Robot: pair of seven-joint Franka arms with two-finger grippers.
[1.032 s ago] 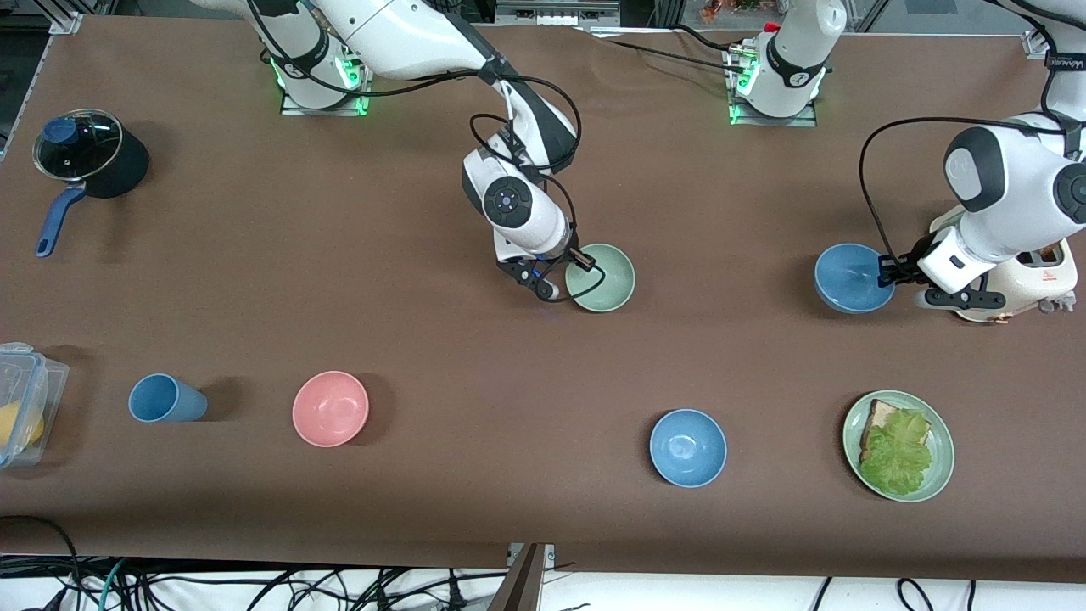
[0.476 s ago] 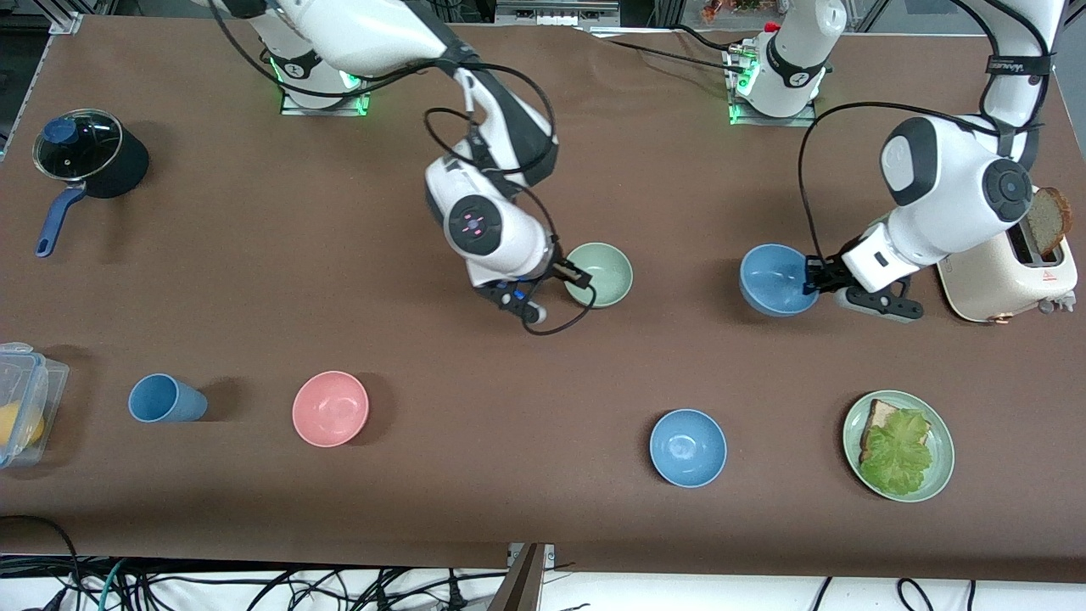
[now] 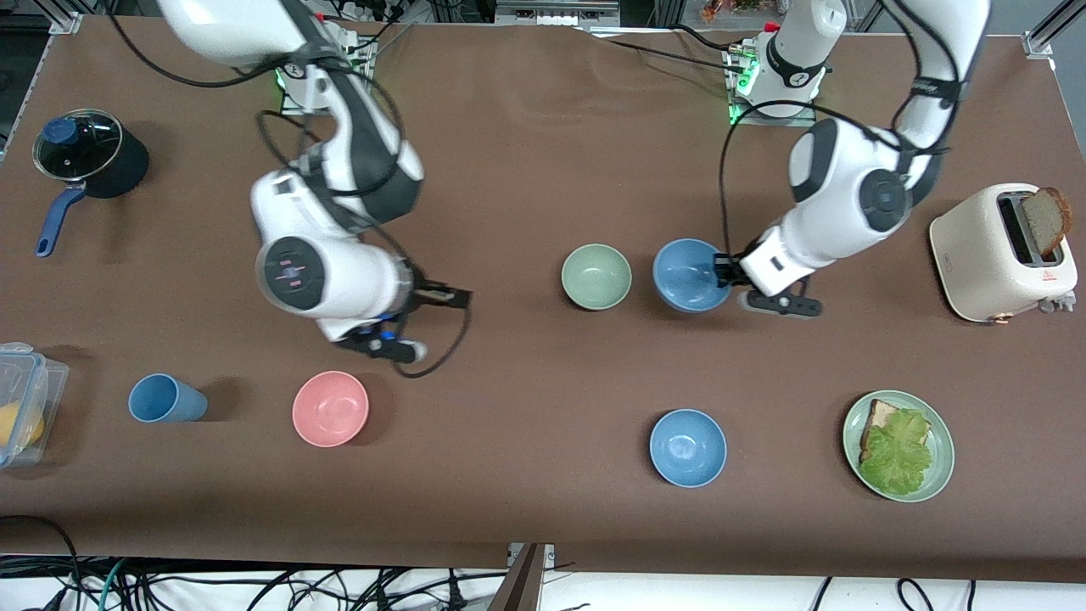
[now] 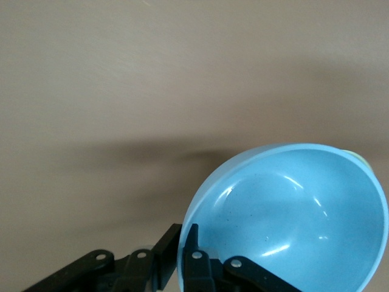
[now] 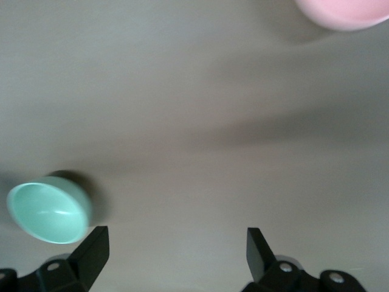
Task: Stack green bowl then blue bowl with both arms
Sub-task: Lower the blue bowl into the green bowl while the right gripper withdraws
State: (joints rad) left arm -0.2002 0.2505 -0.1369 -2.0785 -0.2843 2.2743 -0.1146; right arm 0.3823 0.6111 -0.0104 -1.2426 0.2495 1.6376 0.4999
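Observation:
The left gripper needs to release the blue bowl, now held just beside the green bowl, inside the pale green bowl (image 3: pixel 596 275) near the middle of the table.
The pale green bowl (image 3: pixel 596 276) sits alone on the table near its middle; it also shows in the right wrist view (image 5: pixel 48 208). My left gripper (image 3: pixel 728 273) is shut on the rim of a blue bowl (image 3: pixel 691 274) and holds it just beside the green bowl, toward the left arm's end. In the left wrist view its fingers (image 4: pixel 196 244) clamp the blue bowl's (image 4: pixel 292 219) rim. My right gripper (image 3: pixel 437 318) is open and empty, above bare table near the pink bowl (image 3: pixel 330 408).
A second blue bowl (image 3: pixel 688 447) and a green plate with bread and lettuce (image 3: pixel 898 445) lie nearer the front camera. A toaster (image 3: pixel 1003 252) stands at the left arm's end. A blue cup (image 3: pixel 165 398), a plastic box (image 3: pixel 21 403) and a lidded pot (image 3: pixel 89 157) are at the right arm's end.
My right gripper let go of the green bowl and pulled away toward the pink bowl. My left gripper carried the blue bowl from beside the toaster to next to the green bowl.

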